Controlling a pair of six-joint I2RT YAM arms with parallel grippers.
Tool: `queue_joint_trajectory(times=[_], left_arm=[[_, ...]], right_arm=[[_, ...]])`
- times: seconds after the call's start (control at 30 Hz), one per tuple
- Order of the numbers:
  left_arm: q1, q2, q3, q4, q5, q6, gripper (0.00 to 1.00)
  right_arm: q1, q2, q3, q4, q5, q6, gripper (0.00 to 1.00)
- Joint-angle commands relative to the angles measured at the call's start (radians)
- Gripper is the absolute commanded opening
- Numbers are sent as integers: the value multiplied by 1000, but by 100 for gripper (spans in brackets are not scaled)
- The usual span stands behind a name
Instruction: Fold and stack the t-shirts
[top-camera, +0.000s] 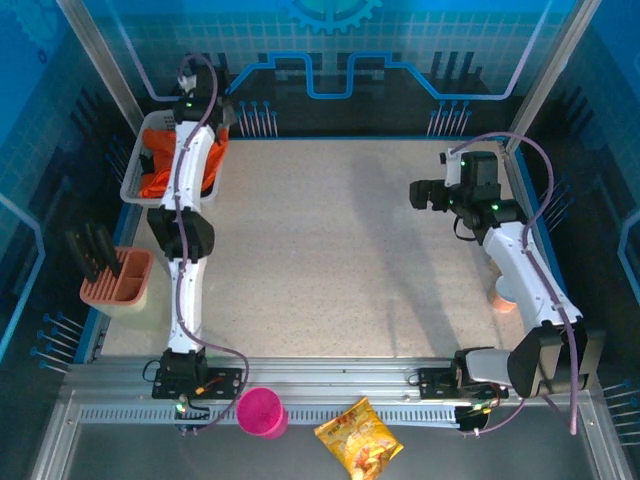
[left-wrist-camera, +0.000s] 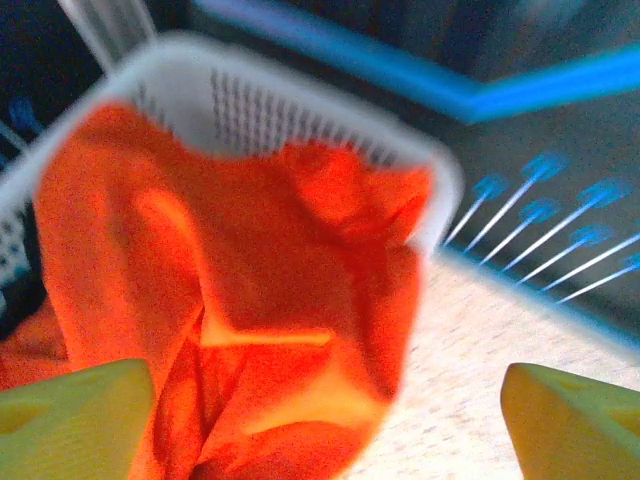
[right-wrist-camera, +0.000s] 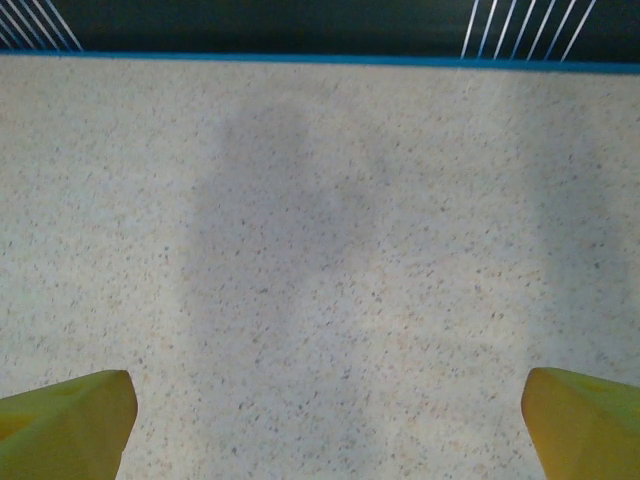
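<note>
The orange t-shirt spills over the basket's rim, mostly still bunched inside, so my left gripper should move back and take a fold inside the basket (top-camera: 158, 158).
A bright-orange t-shirt (top-camera: 155, 170) lies bunched in the white mesh basket (top-camera: 133, 170) at the table's far left, and part of it spills over the basket's right rim. In the left wrist view the orange t-shirt (left-wrist-camera: 250, 300) reaches over the basket's rim. My left gripper (left-wrist-camera: 325, 425) hovers close over that cloth, its yellow fingers (left-wrist-camera: 75, 420) spread wide on either side, open. My right gripper (top-camera: 425, 192) hangs over the far right of the table. In its wrist view the right gripper (right-wrist-camera: 325, 425) is open above bare speckled tabletop.
A salmon holder (top-camera: 120, 285) with black tools stands at the left edge. On the near rail sit a pink cup (top-camera: 262, 412) and a yellow snack bag (top-camera: 358, 442). A small orange-and-white object (top-camera: 505, 295) lies under the right arm. A blue border (right-wrist-camera: 320, 60) marks the table's far edge.
</note>
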Motion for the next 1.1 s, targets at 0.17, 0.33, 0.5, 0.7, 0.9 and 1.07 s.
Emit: queue_joint_trajectory(times=[0.17, 0.33, 0.5, 0.7, 0.9, 1.07], left_arm=[[121, -126, -401, 191, 73, -81, 82], [121, -137, -457, 252, 51, -46, 82], [123, -119, -464, 263, 30, -25, 79], [127, -98, -462, 269, 56, -21, 33], [127, -118, -453, 269, 52, -10, 8], [127, -157, -444, 219, -17, -18, 2]], right_arm=[[30, 32, 23, -63, -38, -30, 100], [38, 70, 24, -51, -38, -30, 100], [60, 126, 50, -57, -38, -29, 99], [93, 175, 91, -81, -16, -50, 96], [109, 167, 95, -91, -7, -62, 96], [112, 138, 89, -100, -7, -68, 97]])
